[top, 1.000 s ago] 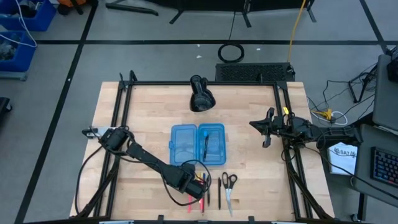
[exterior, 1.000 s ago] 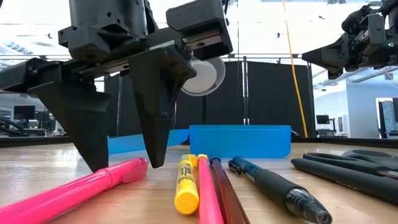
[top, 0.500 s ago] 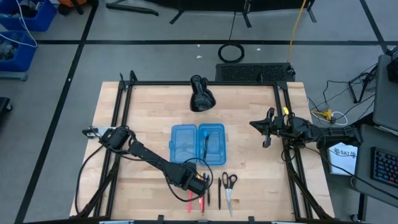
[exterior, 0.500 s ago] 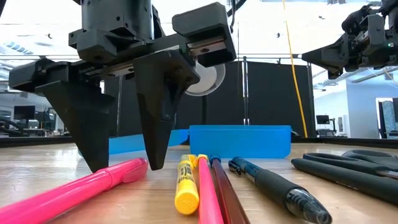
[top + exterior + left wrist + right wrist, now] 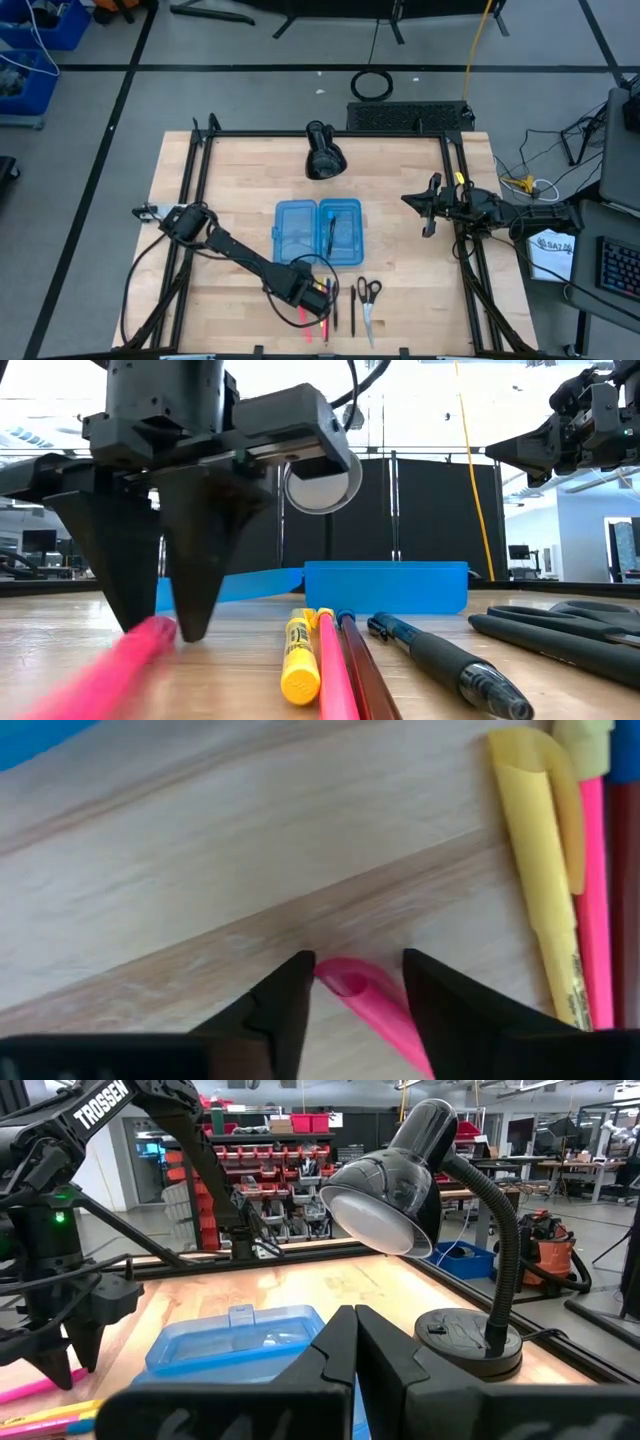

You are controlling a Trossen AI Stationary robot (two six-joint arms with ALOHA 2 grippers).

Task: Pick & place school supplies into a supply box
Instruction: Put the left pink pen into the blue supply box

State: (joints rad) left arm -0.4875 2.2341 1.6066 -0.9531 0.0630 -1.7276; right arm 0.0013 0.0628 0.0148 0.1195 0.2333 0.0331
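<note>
My left gripper holds just the pink highlighter's far tip at a slant. I need to open, straighten up and grip farther down its body (image 5: 104, 670) before I lift it.
My left gripper (image 5: 316, 297) stands near the table's near edge, fingers pointing down, shut on the far end of a pink highlighter (image 5: 110, 670). Beside it on the wood lie a yellow highlighter (image 5: 298, 655), a pink pencil (image 5: 333, 670), a dark pen (image 5: 450, 660) and black-handled scissors (image 5: 368, 298). The translucent blue supply box (image 5: 318, 232) lies open mid-table with one dark pen (image 5: 331, 236) inside. My right gripper (image 5: 430, 210) hangs shut above the table's right side, clear of everything. The pink highlighter's far end (image 5: 348, 984) is caught at a slant between my left gripper's two fingertips (image 5: 190, 625). The fingers come from above, pointing down, and stand across the highlighter. Its body lies on the table and runs from the fingers toward the near edge.
A black desk lamp (image 5: 322, 152) stands behind the box near the far edge. Black frame rails (image 5: 190, 200) run along the table's left and right sides. Bare wood shows left of the box (image 5: 225, 225).
My left gripper's fingers have partly closed around the pink highlighter's far end. The gripper has shifted a little toward the table's left, and the highlighter's held end has swung left with it. The right arm has kept still.
</note>
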